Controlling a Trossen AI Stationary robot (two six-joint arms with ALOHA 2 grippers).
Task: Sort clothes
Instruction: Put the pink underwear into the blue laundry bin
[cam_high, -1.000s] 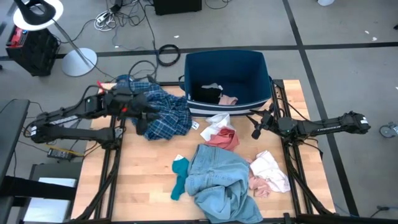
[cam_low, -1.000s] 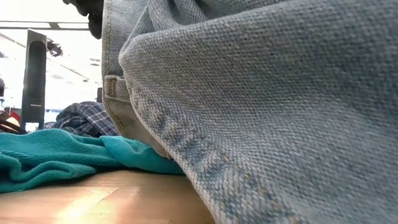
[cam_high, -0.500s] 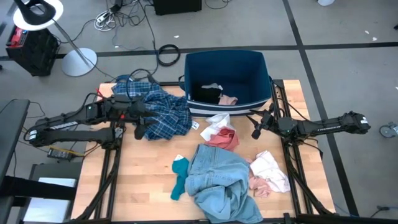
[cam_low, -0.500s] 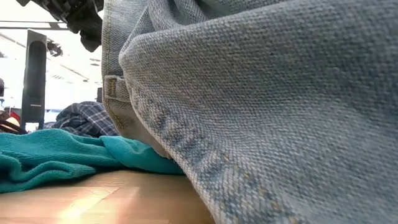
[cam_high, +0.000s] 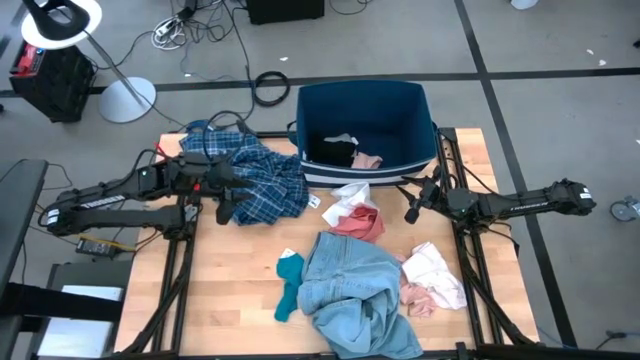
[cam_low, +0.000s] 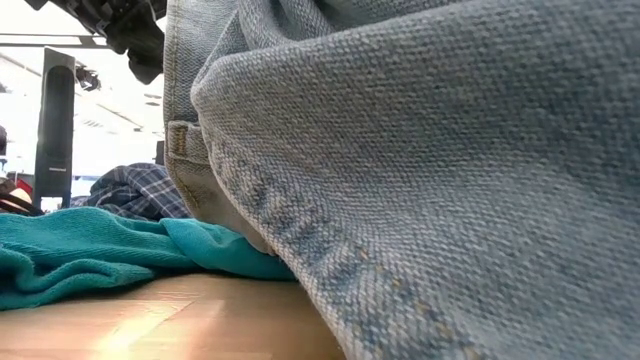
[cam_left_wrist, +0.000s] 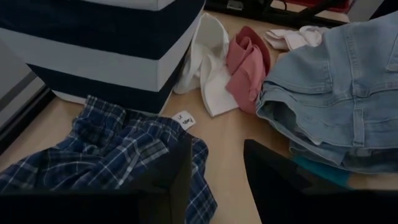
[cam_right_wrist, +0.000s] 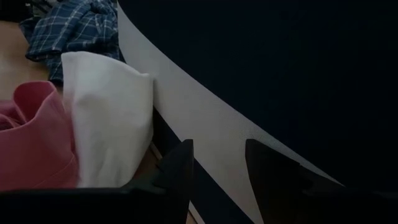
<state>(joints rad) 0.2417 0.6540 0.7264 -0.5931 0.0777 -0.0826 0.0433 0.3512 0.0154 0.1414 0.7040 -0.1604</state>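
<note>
The middle folds (cam_high: 364, 225) (cam_right_wrist: 38, 127) of the pink item lying between the denim piece and the white item by the bin will be grabbed next by my right gripper.
The clothes lie spread over the wooden table. A blue-white plaid shirt (cam_high: 258, 180) is bunched at the far left, and a light-blue denim piece (cam_high: 350, 290) lies at the near middle with a teal sock (cam_high: 289, 286) beside it. White and pink items (cam_high: 355, 212) lie in front of the dark-blue bin (cam_high: 420, 110). My left gripper (cam_high: 225, 210) hangs open just above the plaid shirt's near edge (cam_left_wrist: 124, 155), with nothing between its fingers. My right gripper (cam_high: 410, 212) stands open and level next to the bin's front wall (cam_right_wrist: 298, 74), also with nothing between its fingers.
The bin holds small black, white and pink pieces (cam_high: 345, 150). Another pink-white bundle (cam_high: 432, 282) lies near the right edge. In the low view the denim (cam_low: 420, 170) fills most of the picture. Bare wood shows at the near left (cam_high: 225, 290).
My left gripper has sunk toward the plaid shirt and drawn back a little toward the table's left edge, then come to rest. It has stayed open. The clothes have not moved.
</note>
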